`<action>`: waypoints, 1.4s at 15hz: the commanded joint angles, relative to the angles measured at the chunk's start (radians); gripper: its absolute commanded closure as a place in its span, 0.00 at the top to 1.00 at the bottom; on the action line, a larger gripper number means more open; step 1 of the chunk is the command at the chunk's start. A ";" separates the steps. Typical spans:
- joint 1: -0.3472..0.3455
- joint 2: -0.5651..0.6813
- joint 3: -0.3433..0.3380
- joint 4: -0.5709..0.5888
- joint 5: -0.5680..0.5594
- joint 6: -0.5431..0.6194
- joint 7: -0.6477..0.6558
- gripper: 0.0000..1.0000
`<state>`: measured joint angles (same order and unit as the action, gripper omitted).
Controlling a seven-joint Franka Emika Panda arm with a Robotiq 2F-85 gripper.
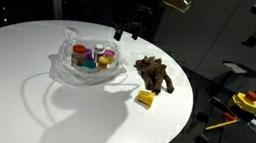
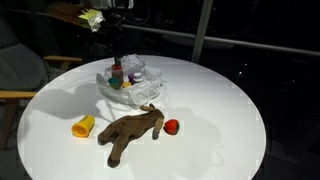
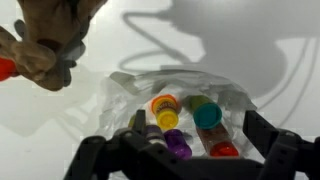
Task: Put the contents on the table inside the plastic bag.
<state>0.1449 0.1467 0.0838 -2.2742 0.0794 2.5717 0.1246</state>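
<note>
The yellow Play-Doh tub (image 1: pixel 146 94), beside the brown plush toy, is next for my gripper, which should go and close there.
A clear plastic bag (image 1: pixel 89 64) lies open on the round white table (image 1: pixel 52 111) and holds several small colourful tubs (image 3: pixel 178 112). It shows in both exterior views (image 2: pixel 132 80). A brown plush toy (image 1: pixel 155 75) (image 2: pixel 132 132), a yellow tub (image 1: pixel 145 99) (image 2: pixel 83 125) and a small red toy strawberry (image 2: pixel 171 126) lie on the table beside the bag. My gripper (image 1: pixel 129 26) (image 2: pixel 116 55) hangs above the bag, open and empty. In the wrist view its fingers (image 3: pixel 200 135) straddle the tubs from above, with the plush toy (image 3: pixel 45 40) at the upper left.
A yellow box with a red button (image 1: pixel 248 102) sits off the table's edge among cables. A wooden chair (image 2: pixel 15 95) stands beside the table. The table edge (image 2: pixel 240 165) curves round close to the objects.
</note>
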 commanded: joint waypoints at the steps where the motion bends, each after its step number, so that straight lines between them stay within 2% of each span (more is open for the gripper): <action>1: -0.062 -0.234 -0.003 -0.186 0.090 -0.092 -0.137 1.00; 7: -0.057 -0.297 -0.044 -0.288 0.148 -0.163 -0.354 1.00; 8: -0.069 -0.252 -0.038 -0.260 0.100 -0.141 -0.284 1.00; 17: -0.066 -0.258 -0.039 -0.275 0.119 -0.151 -0.328 1.00; 21: -0.049 -0.226 0.014 -0.331 0.004 -0.023 -0.204 1.00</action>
<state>0.0767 -0.0926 0.0636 -2.5606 0.1561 2.4492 -0.1724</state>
